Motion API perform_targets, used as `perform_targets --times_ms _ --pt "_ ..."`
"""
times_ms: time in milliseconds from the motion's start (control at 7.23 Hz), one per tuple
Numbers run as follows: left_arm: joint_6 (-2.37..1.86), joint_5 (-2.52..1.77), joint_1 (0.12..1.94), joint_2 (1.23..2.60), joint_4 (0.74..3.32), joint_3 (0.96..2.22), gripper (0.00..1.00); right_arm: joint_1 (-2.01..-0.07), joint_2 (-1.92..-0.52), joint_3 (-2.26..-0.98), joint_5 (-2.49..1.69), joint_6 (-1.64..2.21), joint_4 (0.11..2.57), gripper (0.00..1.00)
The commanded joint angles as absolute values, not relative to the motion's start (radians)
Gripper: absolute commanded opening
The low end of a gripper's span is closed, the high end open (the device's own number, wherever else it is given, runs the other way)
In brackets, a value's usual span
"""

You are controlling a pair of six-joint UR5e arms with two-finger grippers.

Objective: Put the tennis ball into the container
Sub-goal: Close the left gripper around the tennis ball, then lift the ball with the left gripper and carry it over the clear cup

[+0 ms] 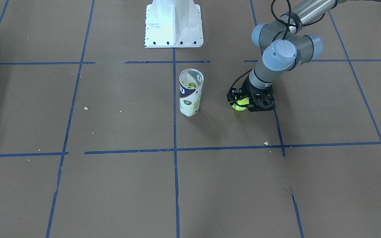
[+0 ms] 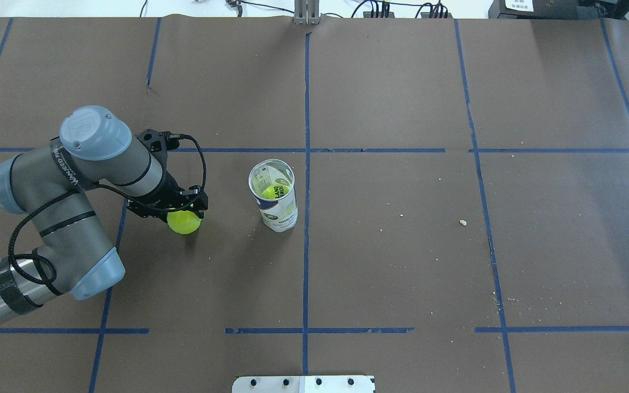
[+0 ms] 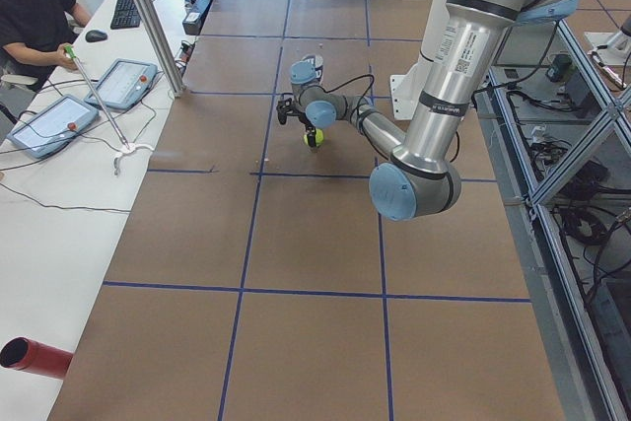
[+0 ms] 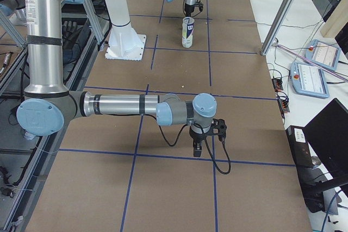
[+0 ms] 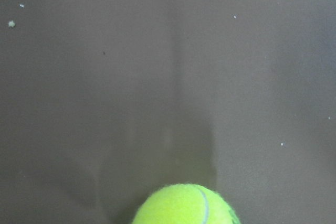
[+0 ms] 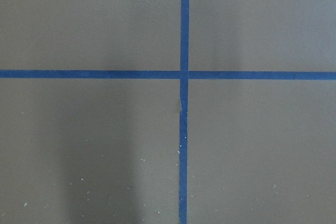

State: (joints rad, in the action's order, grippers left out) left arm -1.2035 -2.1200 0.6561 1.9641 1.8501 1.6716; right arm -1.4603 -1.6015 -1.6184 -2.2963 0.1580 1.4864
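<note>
Next, I should lift the tennis ball with my left gripper and carry it to the container (image 1: 190, 82); it's too early to release it, as it's still down at the table.
The tennis ball (image 2: 183, 222) (image 1: 240, 104) is bright yellow-green and sits between the black fingers of my left gripper (image 2: 184, 217) (image 1: 240, 102), which is shut on it low over the brown table. In the left wrist view the ball (image 5: 184, 205) fills the bottom edge, with its shadow on the paper. The container (image 2: 274, 196) (image 1: 190, 93), a clear tube with a white and navy label, stands upright a short way from the ball, towards the table's middle. A second yellow ball (image 2: 268, 192) lies inside it. My right gripper (image 4: 197, 151) hangs open over the table far from both.
The white robot base (image 1: 174, 24) stands behind the tube. Blue tape lines (image 6: 182, 74) grid the brown paper, with small crumbs (image 2: 462, 222) scattered about. An operator (image 3: 35, 7) with tablets sits at a side bench, and a red cylinder (image 3: 35, 357) lies there too.
</note>
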Motion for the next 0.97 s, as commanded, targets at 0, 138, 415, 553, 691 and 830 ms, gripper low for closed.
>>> perform_targets --times_ms 0,138,415,553,691,830 --pt "-1.191 -2.123 0.682 1.944 1.779 1.812 0.00 -1.460 -1.601 -1.618 -2.296 0.158 1.486 1.00" --pt "-1.154 -2.129 0.765 1.934 1.594 1.932 0.00 -1.459 -1.601 -1.618 -2.296 0.158 1.486 1.00" --pt "-1.004 -2.131 0.865 2.075 1.157 2.101 0.00 -1.460 -1.601 -1.618 -2.296 0.158 1.486 1.00" --pt "-0.991 -2.132 0.888 2.139 1.026 2.161 0.00 -1.460 -1.601 -1.618 -2.296 0.158 1.486 1.00" --pt "-0.991 -2.144 0.893 2.201 0.958 2.174 0.00 -1.460 -1.601 -1.618 -2.296 0.158 1.486 1.00" --pt "-1.005 -2.201 0.891 2.226 0.963 2.148 0.00 -1.460 -1.601 -1.618 -2.296 0.158 1.486 1.00"
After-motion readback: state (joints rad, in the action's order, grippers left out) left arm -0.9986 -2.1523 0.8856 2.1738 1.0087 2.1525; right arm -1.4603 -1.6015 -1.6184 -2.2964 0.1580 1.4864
